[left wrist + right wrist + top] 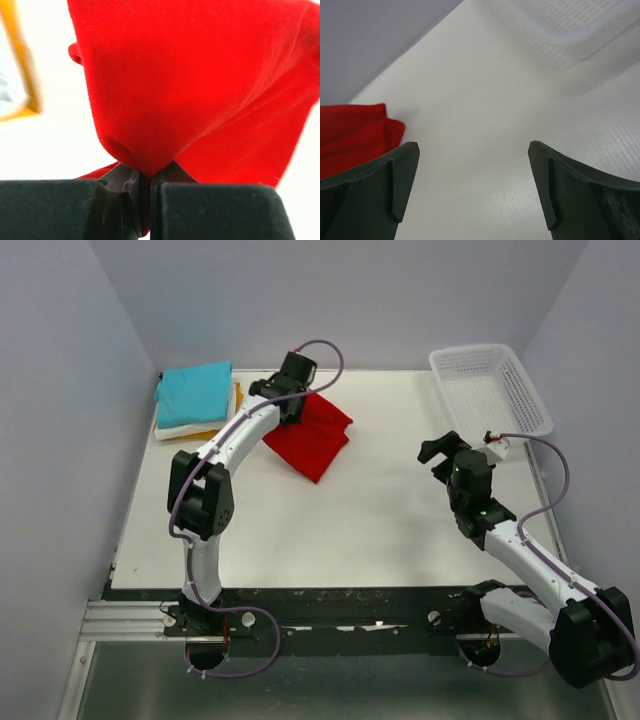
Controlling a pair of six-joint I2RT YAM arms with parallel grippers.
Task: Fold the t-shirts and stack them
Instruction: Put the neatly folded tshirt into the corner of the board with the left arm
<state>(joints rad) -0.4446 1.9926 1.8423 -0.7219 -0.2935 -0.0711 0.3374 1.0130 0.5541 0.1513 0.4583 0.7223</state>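
Observation:
The robot's left gripper will release the red t-shirt on top of the turquoise t-shirt (199, 388), squarely over the folded stack.
A folded bright red t-shirt (312, 438) is held up over the white table by my left gripper, a little left of centre. My left gripper (292, 400) is at its far left corner, shut on a pinch of the red cloth (200, 85), which bunches up between the black fingers (120, 200). A stack of folded t-shirts sits at the far left: turquoise (195, 392) on top, white (180, 428) below, orange-yellow (205, 434) at the bottom. My right gripper (443, 452) hangs open over bare table to the right; its wrist view shows the red shirt's edge (352, 135) at the left.
A white plastic lattice basket (492, 388) stands at the far right corner, seen also in the right wrist view as a basket (570, 22). Grey walls close in the table on three sides. The black front rail (330, 598) carries both arm bases.

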